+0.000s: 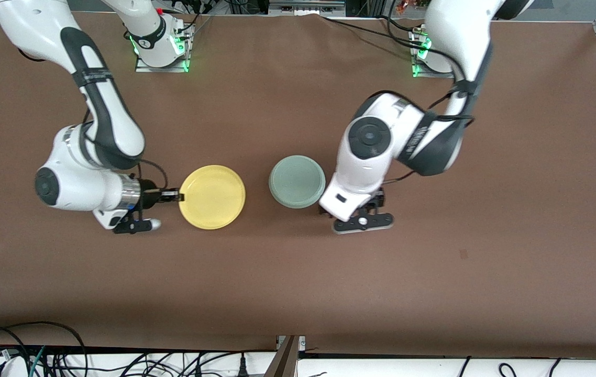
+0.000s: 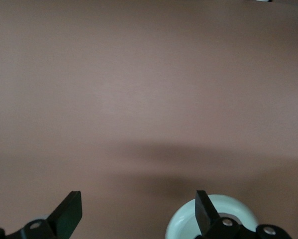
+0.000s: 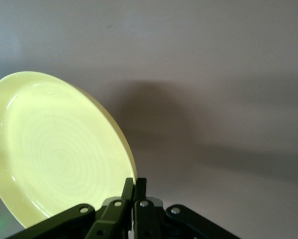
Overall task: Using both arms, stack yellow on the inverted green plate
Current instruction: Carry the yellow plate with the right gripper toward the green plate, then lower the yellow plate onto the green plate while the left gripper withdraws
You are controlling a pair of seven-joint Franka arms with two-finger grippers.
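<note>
The robot's right gripper should release the yellow plate on the middle of the green plate's flat bottom side [image 1: 298,176].
The yellow plate [image 1: 212,197] is at the middle of the table, toward the right arm's end. My right gripper [image 1: 176,197] is shut on its rim at the edge toward the right arm. In the right wrist view the plate [image 3: 59,149] shows its hollow face, and the gripper [image 3: 137,183] pinches the rim. The pale green plate [image 1: 297,181] lies beside it with its flat underside up. My left gripper [image 1: 356,212] is open and empty, high beside the green plate toward the left arm's end. In the left wrist view the plate's edge [image 2: 183,225] shows behind one finger.
The brown table [image 1: 298,283] is bare apart from the two plates. Both arm bases stand along the table edge farthest from the front camera. Cables hang along the table edge nearest the front camera.
</note>
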